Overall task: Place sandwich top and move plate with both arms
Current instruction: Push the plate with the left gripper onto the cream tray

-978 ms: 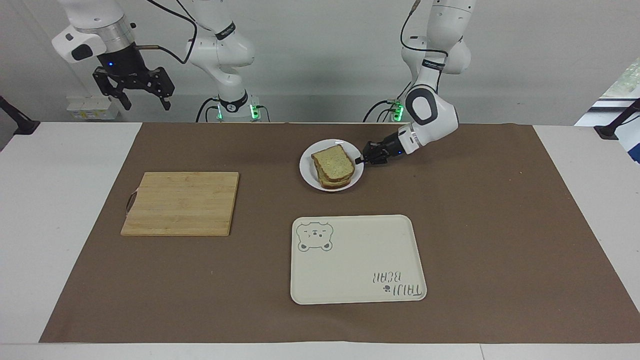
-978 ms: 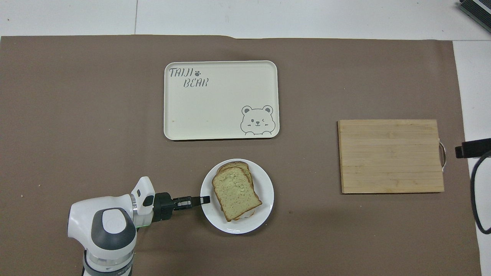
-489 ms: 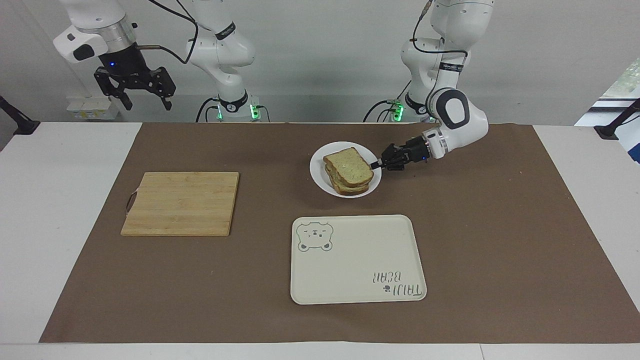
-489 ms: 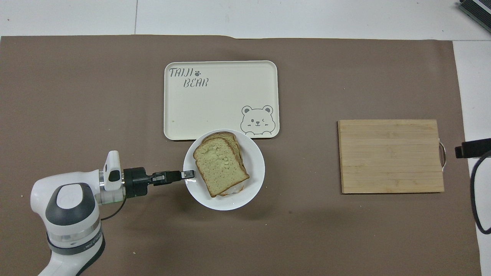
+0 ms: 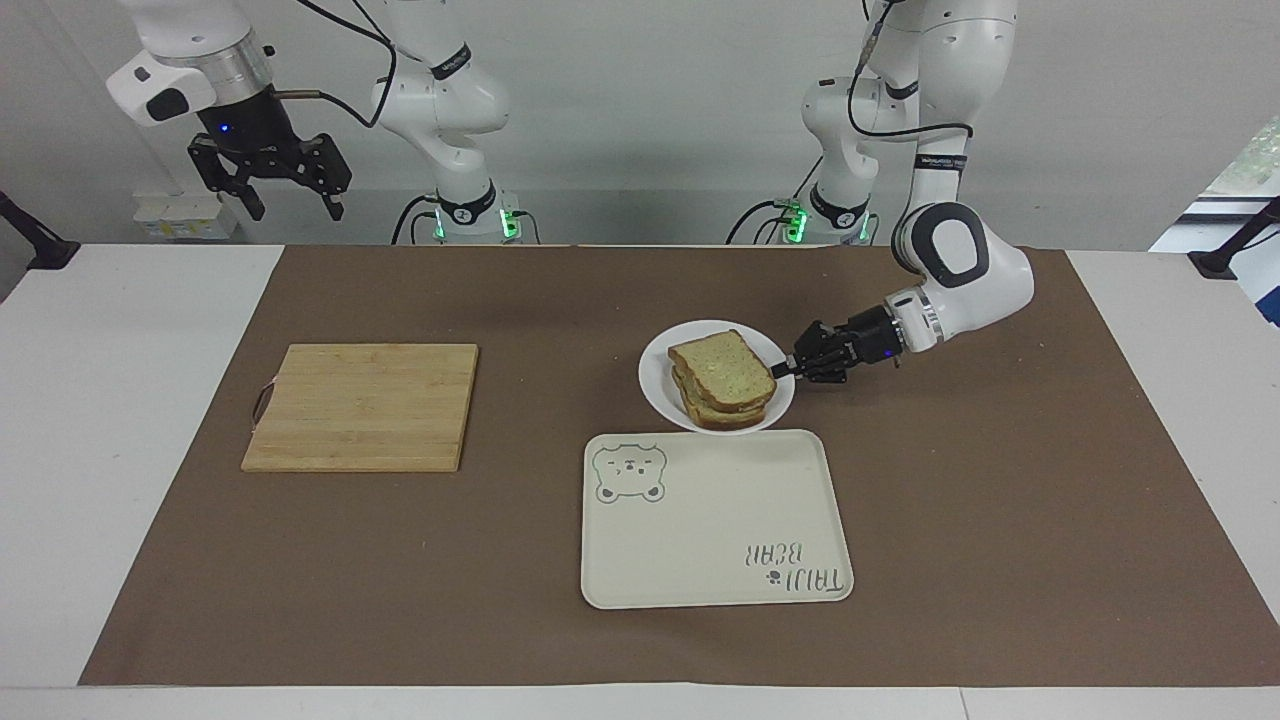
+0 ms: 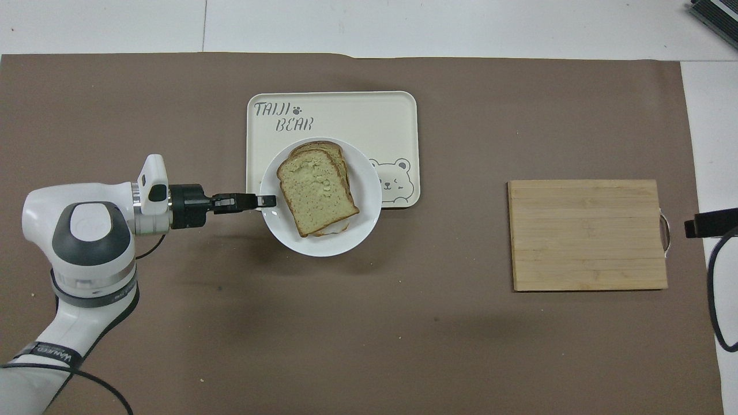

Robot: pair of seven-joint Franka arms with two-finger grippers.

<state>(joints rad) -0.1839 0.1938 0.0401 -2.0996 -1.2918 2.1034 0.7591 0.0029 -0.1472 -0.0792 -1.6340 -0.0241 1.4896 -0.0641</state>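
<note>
I will let go of the small white plate with my left gripper near the middle of the cream tray [image 6: 325, 139], beside the bear drawing. The plate is now held well above the mat.
The small white plate [image 5: 657, 385] [image 6: 323, 245] carries a stacked sandwich. The sandwich top [image 5: 722, 370] [image 6: 315, 192], a pale speckled slice with a brown crust, lies uppermost on the stack. My left gripper [image 5: 778, 371] [image 6: 268, 200] is shut on the plate's rim at the side toward the left arm's end. It holds the plate well above the mat, over the edge of the tray nearest the robots. My right gripper [image 5: 290, 207] hangs open and high over the right arm's end of the table and holds nothing.
The cream tray [image 5: 700, 540] [image 6: 346, 115] with a bear drawing lies on the brown mat. A wooden cutting board [image 5: 360, 405] [image 6: 588, 233] with nothing on it lies toward the right arm's end.
The left arm has carried the plate with the sandwich away from the robots, from the mat toward the tray's nearest edge. The right arm has hardly moved.
</note>
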